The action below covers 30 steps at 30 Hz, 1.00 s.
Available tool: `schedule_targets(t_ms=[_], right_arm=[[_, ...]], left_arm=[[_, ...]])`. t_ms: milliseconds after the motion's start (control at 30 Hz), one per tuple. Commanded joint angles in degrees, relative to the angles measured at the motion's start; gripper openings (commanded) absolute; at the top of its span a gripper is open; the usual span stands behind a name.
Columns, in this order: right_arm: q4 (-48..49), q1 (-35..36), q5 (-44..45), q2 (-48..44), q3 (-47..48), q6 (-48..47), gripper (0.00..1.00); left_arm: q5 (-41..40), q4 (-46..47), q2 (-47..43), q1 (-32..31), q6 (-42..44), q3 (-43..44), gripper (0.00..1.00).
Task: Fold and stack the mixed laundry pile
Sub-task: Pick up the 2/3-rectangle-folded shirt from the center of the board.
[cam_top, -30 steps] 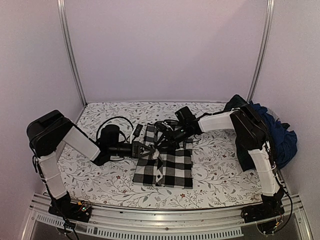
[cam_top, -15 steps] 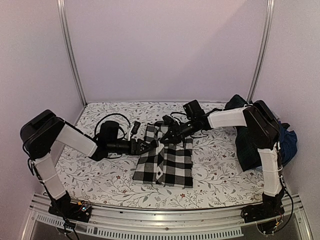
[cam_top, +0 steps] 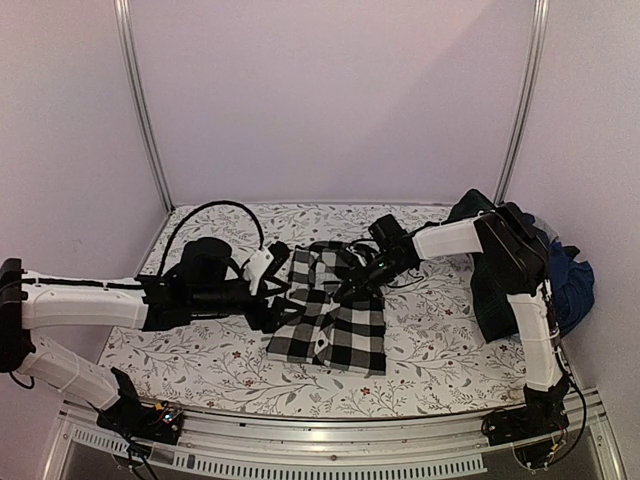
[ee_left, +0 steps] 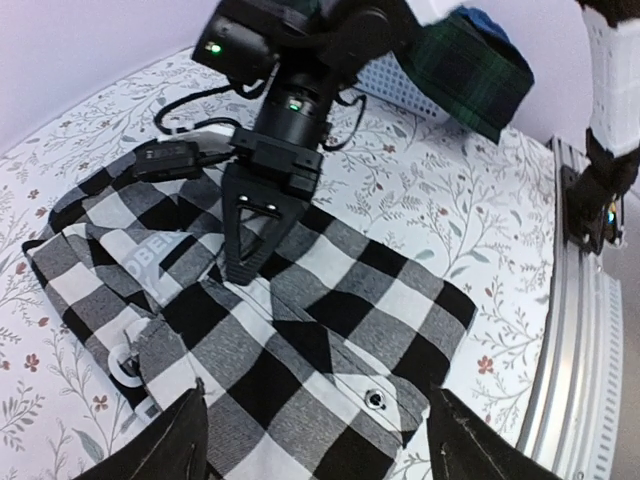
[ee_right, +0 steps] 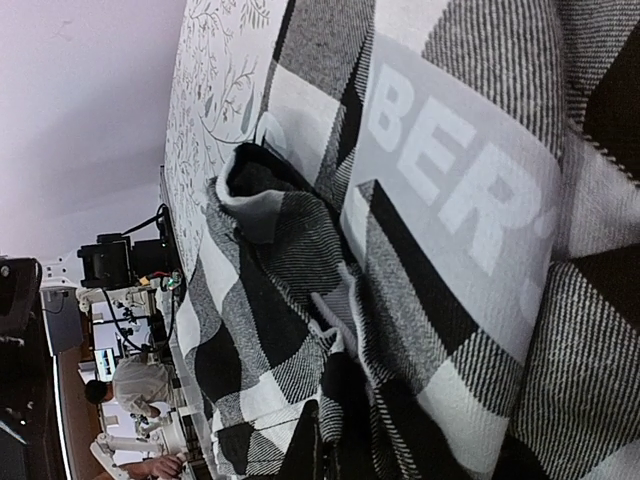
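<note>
The middle of the checked shirt's near edge [cam_top: 325,362] [ee_left: 416,424], facing the metal rail, is next for my left gripper, which should go there and close.
The black-and-white checked shirt [cam_top: 333,325] lies folded in a rough rectangle on the floral table covering [cam_top: 440,340]. My left gripper [cam_top: 280,303] hovers well above the shirt's left edge. It is open, with its fingers [ee_left: 185,440] set wide apart over the checked cloth [ee_left: 330,330] and nothing between them. My right gripper [cam_top: 352,287] reaches in from the right and is shut on a fold near the shirt's top; its fingertips [ee_left: 237,272] press into the cloth. In the right wrist view the shirt [ee_right: 300,260] fills the right and lower part of the frame and bunches at the fingers [ee_right: 330,460].
The rest of the laundry pile sits at the right wall: a dark green plaid garment [cam_top: 492,290] and navy and blue pieces [cam_top: 565,280]. The plaid garment [ee_left: 470,60] lies beyond the right arm. A metal rail [cam_top: 330,440] runs along the near edge.
My left gripper has opened and let go of the shirt, and its arm has risen and stretched out. My right gripper has shut on the shirt's fold.
</note>
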Motion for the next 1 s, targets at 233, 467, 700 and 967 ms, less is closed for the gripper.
schedule_targets(t_ms=[233,467,700,967], right_arm=[[-5.93,1.2,4.38,4.93,4.11,-7.59,0.03],[-7.25,1.38,6.15,6.02,4.11,-9.28,0.02],[-8.62,1.86,7.04,6.95,4.02,-10.72,0.03],[-11.27,2.54,7.54,7.06,3.82,-13.58,0.03]], left_arm=[[-25.3,-5.02,5.31,-18.85,23.45,-1.18,0.75],[-26.85,-0.42,14.8,-22.94,33.91,0.87,0.75],[-31.16,4.59,22.8,-23.58,41.17,3.77,0.6],[-31.92,-0.32,20.22,-24.41,42.65,6.34,0.0]])
